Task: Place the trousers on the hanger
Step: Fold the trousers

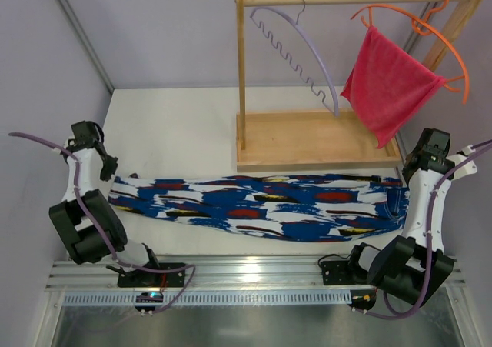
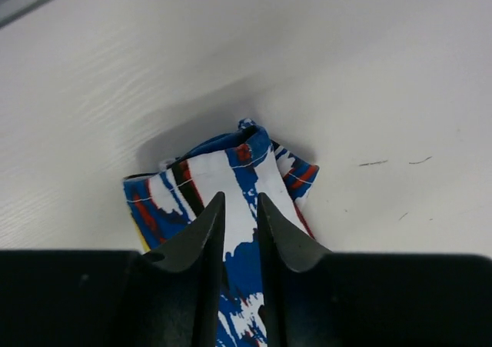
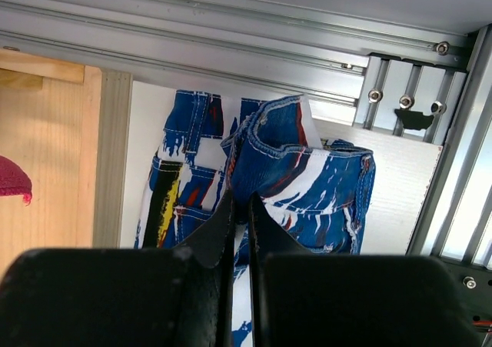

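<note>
The trousers' leg end lies flat under my left gripper's nearly shut fingers, so it should back off, open wide, pinch the hem (image 2: pixel 244 155).
The blue patterned trousers (image 1: pixel 261 205) lie stretched flat across the table from left to right. My left gripper (image 1: pixel 110 171) is at the leg end (image 2: pixel 231 170). In the left wrist view my left gripper (image 2: pixel 240 197) has its jaws a narrow gap apart, and the cloth lies under and between them, its end a little rumpled. My right gripper (image 1: pixel 407 179) is at the waistband end. In the right wrist view my right gripper (image 3: pixel 241 195) is shut on a raised fold of the trousers (image 3: pixel 292 155). The lavender hanger (image 1: pixel 323 64) hangs by its metal hook from the wooden rail, behind the trousers.
A wooden rack stands on a flat base (image 1: pixel 315 139) at the back, just beyond the trousers. An orange hanger (image 1: pixel 419 24) with a pink-red cloth (image 1: pixel 388 85) hangs at the rail's right end. An aluminium rail (image 1: pixel 254 274) runs along the near edge.
</note>
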Controlling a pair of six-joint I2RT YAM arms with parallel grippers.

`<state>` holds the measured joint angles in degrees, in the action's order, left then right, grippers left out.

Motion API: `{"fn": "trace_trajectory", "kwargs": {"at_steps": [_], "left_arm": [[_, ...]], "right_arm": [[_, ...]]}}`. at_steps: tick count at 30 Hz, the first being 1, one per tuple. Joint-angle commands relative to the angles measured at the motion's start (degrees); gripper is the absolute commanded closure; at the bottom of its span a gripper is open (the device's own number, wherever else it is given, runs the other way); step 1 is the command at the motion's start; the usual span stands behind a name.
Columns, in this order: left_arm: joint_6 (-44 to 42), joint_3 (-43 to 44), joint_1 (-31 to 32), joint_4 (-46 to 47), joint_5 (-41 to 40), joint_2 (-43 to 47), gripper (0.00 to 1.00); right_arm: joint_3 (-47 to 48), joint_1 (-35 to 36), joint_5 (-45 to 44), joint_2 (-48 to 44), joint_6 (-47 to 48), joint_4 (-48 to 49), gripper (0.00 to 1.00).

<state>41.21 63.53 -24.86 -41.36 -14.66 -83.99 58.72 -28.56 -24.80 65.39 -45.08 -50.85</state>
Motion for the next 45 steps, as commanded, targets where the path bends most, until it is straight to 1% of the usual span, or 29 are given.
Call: {"fn": "trace_trajectory", "kwargs": {"at_steps": [1,2,3,4,5,7,10,12,15,17,23,27,29,31,32,33,35,37,41,43,45], "left_arm": [[-2.10,0.63,-0.19,3.75,4.99,-3.55,0.75],[-2.45,0.72,-0.10,4.01,4.81,-3.47,0.70],[-2.63,0.63,-0.19,4.36,3.16,-3.47,0.60],[-2.37,0.63,-0.19,4.54,2.45,-3.64,0.55],[-2.19,1.07,-0.19,5.06,2.18,-3.99,0.48],[-1.75,2.38,-0.10,4.54,2.00,-6.00,0.45],[-1.22,4.76,-0.10,3.92,2.70,-8.38,0.45],[-0.78,5.99,-0.10,3.23,2.53,-10.40,0.50],[1.23,7.48,-0.10,-1.25,-2.64,-13.74,0.57],[2.47,8.10,-0.10,-3.28,-4.85,-15.93,0.56],[5.54,8.46,-0.19,-3.90,-2.66,-17.00,0.54],[6.60,8.63,-0.27,-3.81,-0.55,-16.83,0.58],[6.78,9.15,-0.27,-4.94,-0.64,-16.65,0.58],[6.60,9.60,-0.19,-5.65,-1.95,-15.78,0.57],[6.34,10.38,0.25,-6.70,-3.61,-15.25,0.55],[6.34,10.82,0.69,-7.41,-8.85,-14.63,0.53],[5.90,11.61,1.04,-8.03,-9.78,-12.44,0.51],[7.30,12.32,1.04,-9.16,-10.74,-10.68,0.48],[13.53,14.08,1.13,-13.74,-8.65,-8.57,0.46],[16.26,13.99,1.13,-14.27,-6.01,-7.95,0.46],[18.11,13.12,1.04,-13.57,-5.30,-7.86,0.46]], "right_arm": [[1.75,-0.45,-3.24,0.09,1.22,2.95,0.96],[1.75,-0.45,-3.15,0.09,1.40,3.12,0.96],[1.84,-0.45,-3.07,0.01,1.40,3.21,0.96],[1.84,-0.45,-2.98,-0.08,1.49,3.56,0.96],[1.66,-0.45,-2.72,-0.08,1.49,3.74,0.96],[1.49,-0.45,-2.36,0.00,1.75,4.44,0.96],[1.14,-0.45,-1.75,0.44,2.36,5.06,0.96],[1.05,-0.45,-1.83,0.79,2.54,5.32,0.96],[0.61,-0.45,-1.84,1.24,2.54,5.67,0.96],[0.61,-0.45,-1.48,1.32,2.37,5.76,0.96],[0.78,-0.45,-1.22,1.24,2.80,6.20,0.96],[0.26,-0.45,-1.92,0.80,3.07,6.47,0.96],[0.08,-0.45,-1.66,0.71,3.16,6.73,0.96],[-0.09,-0.45,-1.40,0.71,3.16,6.82,0.96],[-0.10,-0.45,-1.22,0.80,3.16,6.82,0.96],[-0.01,-0.45,-1.04,0.80,3.16,6.90,0.96],[-0.09,-0.45,-1.22,0.62,3.33,6.82,0.96],[-0.36,-0.45,-1.13,0.36,3.25,6.99,0.96],[-0.54,-0.45,-0.52,0.27,3.16,7.08,0.96],[-0.45,-0.45,-0.43,0.18,3.16,7.08,0.96],[-0.27,-0.45,0.10,0.18,3.16,6.99,0.96]]}}
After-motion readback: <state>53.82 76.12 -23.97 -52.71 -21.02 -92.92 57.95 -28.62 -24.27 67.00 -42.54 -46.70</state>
